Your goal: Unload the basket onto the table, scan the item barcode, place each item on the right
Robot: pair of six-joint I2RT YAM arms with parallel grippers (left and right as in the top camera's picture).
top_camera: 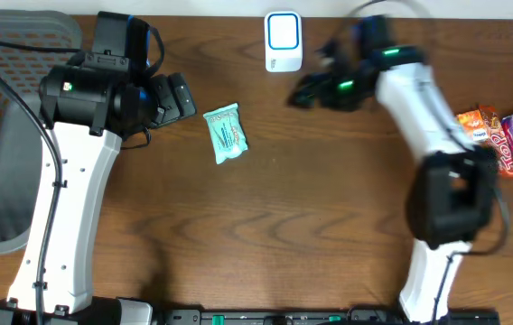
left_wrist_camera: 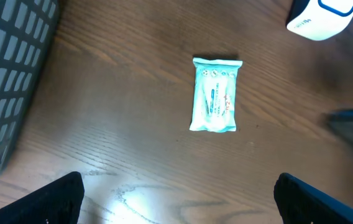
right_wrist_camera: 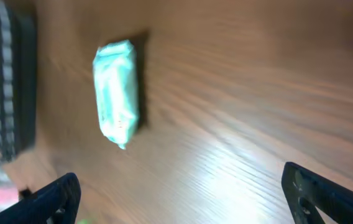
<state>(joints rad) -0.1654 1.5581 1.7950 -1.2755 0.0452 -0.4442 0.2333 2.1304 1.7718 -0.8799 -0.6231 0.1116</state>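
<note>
The mint-green packet is next for my right gripper, which should go to it and pinch its near end (top_camera: 230, 154) (right_wrist_camera: 120, 129), the one farther away from the scanner.
The item, a mint-green packet (top_camera: 226, 134), lies flat on the wooden table, and nothing holds it. In the left wrist view the packet (left_wrist_camera: 214, 95) is ahead of my left gripper (left_wrist_camera: 178, 199), which is open and empty. From above, that left gripper (top_camera: 182, 96) sits just left of the packet. The white and blue scanner (top_camera: 283, 41) stands at the table's back edge; its corner (left_wrist_camera: 322, 17) also shows to the left wrist. My right gripper (top_camera: 302, 92), blurred, hovers right of the packet near the scanner. In its own view the right gripper (right_wrist_camera: 179, 193) is open and empty, the packet (right_wrist_camera: 117, 93) lying beyond it.
A grey mesh basket (top_camera: 4, 135) stands on the table, at its left side. Colourful snack packets (top_camera: 509, 134) lie at the right edge. The left arm's white link (top_camera: 71, 217) and the right arm's link (top_camera: 419, 108) reach over the table.
</note>
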